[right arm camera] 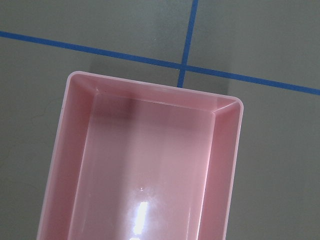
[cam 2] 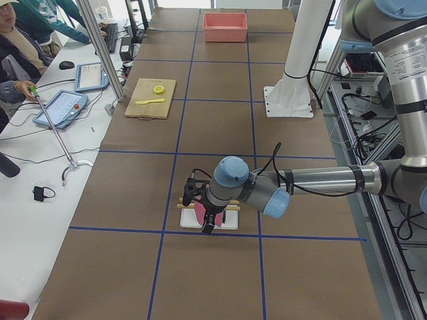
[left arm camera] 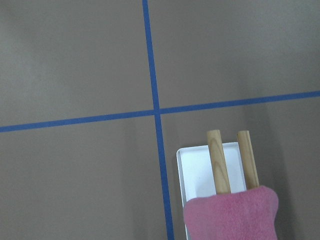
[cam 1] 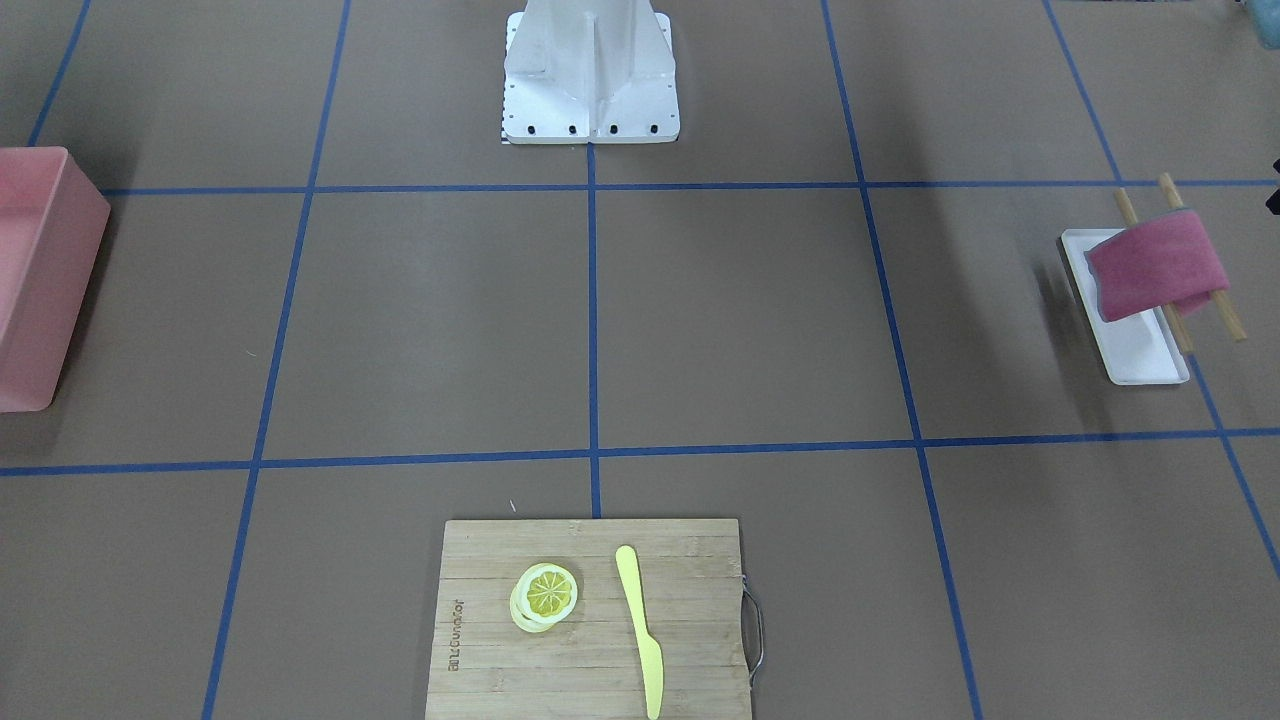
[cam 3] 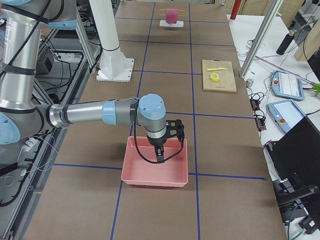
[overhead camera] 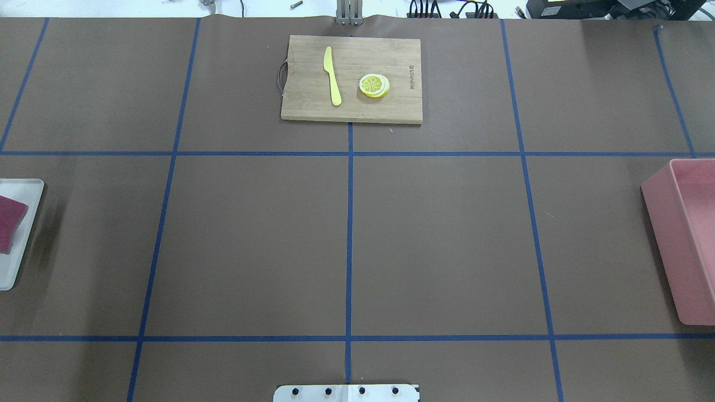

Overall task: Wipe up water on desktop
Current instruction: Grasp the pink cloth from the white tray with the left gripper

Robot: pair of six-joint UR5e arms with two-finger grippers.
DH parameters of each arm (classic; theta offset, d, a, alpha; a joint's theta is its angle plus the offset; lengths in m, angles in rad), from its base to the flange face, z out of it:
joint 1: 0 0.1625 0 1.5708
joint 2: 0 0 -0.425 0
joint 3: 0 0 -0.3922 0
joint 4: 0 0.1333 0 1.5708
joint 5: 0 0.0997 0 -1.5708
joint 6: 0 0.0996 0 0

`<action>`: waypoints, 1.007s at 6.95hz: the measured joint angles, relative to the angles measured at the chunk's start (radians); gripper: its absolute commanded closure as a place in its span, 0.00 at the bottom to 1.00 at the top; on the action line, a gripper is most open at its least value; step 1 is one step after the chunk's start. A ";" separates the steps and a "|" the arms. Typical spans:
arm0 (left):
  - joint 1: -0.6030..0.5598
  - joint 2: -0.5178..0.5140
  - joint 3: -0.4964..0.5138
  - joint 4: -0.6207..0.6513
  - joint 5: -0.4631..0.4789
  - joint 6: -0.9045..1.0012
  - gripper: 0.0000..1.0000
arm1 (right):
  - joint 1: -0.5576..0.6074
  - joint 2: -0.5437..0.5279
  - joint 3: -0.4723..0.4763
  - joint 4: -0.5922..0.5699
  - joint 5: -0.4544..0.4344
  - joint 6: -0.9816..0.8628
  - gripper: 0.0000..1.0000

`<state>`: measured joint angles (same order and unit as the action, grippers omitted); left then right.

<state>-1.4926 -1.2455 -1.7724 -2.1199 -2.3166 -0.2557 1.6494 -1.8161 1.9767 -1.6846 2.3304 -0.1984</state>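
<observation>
I will close my left gripper on the pink cloth's middle (cam 1: 1198,254) (left arm camera: 229,226), where it lies over the wooden stick farther from the robot's white base.
The desktop (overhead camera: 447,234) is a wide brown surface with a blue tape grid; I see no water on it. A pink cloth (cam 1: 1158,263) hangs over two wooden sticks (left arm camera: 218,160) across a white tray (cam 1: 1140,355). My left gripper (cam 2: 208,223) hovers over that cloth and tray, and it is open. My right gripper (cam 3: 159,157) hangs over the pink bin (cam 3: 150,175), and shows only in the exterior right view, so I cannot tell if it is open.
The pink bin (overhead camera: 687,234) stands at the desktop's right end. A bamboo cutting board (overhead camera: 307,106) at the far middle carries a yellow knife (overhead camera: 332,75) and lemon slices (overhead camera: 374,85). The robot's white base (cam 1: 590,90) stands at the near middle.
</observation>
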 measured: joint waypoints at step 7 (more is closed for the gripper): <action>-0.002 -0.015 0.103 -0.001 -0.155 0.000 0.02 | -0.031 0.007 -0.003 0.001 0.003 0.005 0.00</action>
<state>-1.4943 -1.2610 -1.6696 -2.1211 -2.4714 -0.2552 1.6182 -1.8092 1.9734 -1.6838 2.3336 -0.1930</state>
